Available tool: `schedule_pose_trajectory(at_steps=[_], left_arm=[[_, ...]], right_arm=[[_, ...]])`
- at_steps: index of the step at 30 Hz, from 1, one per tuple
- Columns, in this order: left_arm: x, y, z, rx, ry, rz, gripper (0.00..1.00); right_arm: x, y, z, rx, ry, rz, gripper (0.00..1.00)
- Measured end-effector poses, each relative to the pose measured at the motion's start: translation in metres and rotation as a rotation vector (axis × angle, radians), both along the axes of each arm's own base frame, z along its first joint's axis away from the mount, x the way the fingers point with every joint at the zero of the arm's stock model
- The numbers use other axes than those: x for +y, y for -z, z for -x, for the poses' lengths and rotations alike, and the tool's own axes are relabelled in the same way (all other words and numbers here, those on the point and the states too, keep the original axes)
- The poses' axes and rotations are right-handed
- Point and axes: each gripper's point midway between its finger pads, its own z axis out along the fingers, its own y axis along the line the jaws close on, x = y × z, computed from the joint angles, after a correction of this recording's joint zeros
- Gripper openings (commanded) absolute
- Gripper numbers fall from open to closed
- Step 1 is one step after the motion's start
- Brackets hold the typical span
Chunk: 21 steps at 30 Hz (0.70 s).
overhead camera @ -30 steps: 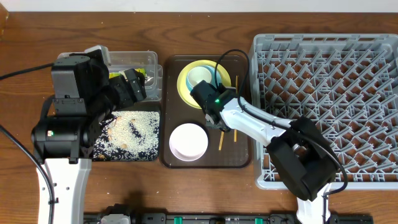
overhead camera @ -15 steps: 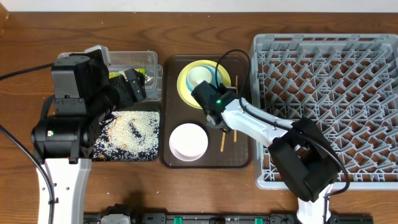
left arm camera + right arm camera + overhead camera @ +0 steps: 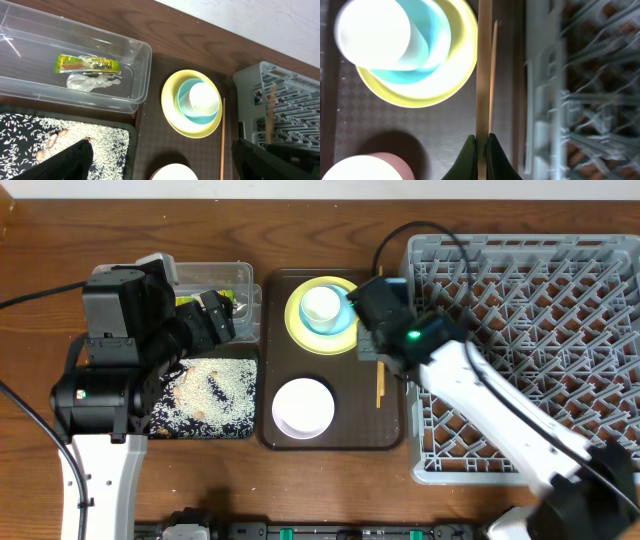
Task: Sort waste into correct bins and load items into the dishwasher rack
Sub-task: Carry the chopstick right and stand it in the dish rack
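My right gripper is to place the wooden chopstick among the grey dishwasher rack's wires (image 3: pixel 457 364) (image 3: pixel 622 120). It will let go of it there, near the rack's side beside the tray.
My right gripper (image 3: pixel 481 142) is shut on a wooden chopstick (image 3: pixel 484 75) and holds it over the right edge of the brown serving tray, next to the grey dishwasher rack (image 3: pixel 530 340). The other chopstick (image 3: pixel 379 385) lies on the tray. The yellow plate (image 3: pixel 300 330) carries the light blue bowl (image 3: pixel 340 323) with the small white cup (image 3: pixel 322 305) in it. The white bowl (image 3: pixel 303 407) sits in front. My left gripper (image 3: pixel 160 162) is open and empty above the bins. The clear tub (image 3: pixel 135 52) holds the wrapper (image 3: pixel 87 63) and napkin (image 3: pixel 92 81). The black tray (image 3: pixel 245 432) holds rice (image 3: pixel 215 390).
The dark brown serving tray (image 3: pixel 330 438) lies between the bins and the rack. The rack's left wall (image 3: pixel 535 100) is close beside the held chopstick. The right arm's cable (image 3: pixel 440 240) arcs over the rack's far left corner.
My right gripper has lifted one chopstick off the serving tray and moved right, toward the rack; the arm has swung over the rack. The left arm has not moved.
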Motion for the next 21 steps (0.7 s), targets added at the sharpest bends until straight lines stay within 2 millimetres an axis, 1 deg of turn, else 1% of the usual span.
schedule_pose_trajectory(at_steps=[2,4,10,13,16,21], left_arm=[[0.000,0.000,0.000,0.000,0.000,0.000,0.91],[0.000,0.000,0.000,0.000,0.000,0.000,0.91],[0.000,0.000,0.000,0.000,0.000,0.000,0.91],[0.000,0.000,0.000,0.000,0.000,0.000,0.91],[0.000,0.000,0.000,0.000,0.000,0.000,0.91],[0.000,0.000,0.000,0.000,0.000,0.000,0.92]], right_arm=[[-0.009,-0.009,0.001,-0.014,-0.041,0.029,0.01],[-0.016,-0.010,0.001,-0.010,-0.075,0.064,0.01],[-0.052,-0.002,0.003,0.061,-0.081,0.147,0.01],[-0.068,-0.001,-0.001,0.072,-0.053,0.158,0.01],[-0.081,0.000,-0.004,0.079,-0.024,0.164,0.01],[-0.103,0.011,-0.004,0.112,0.021,0.176,0.01]])
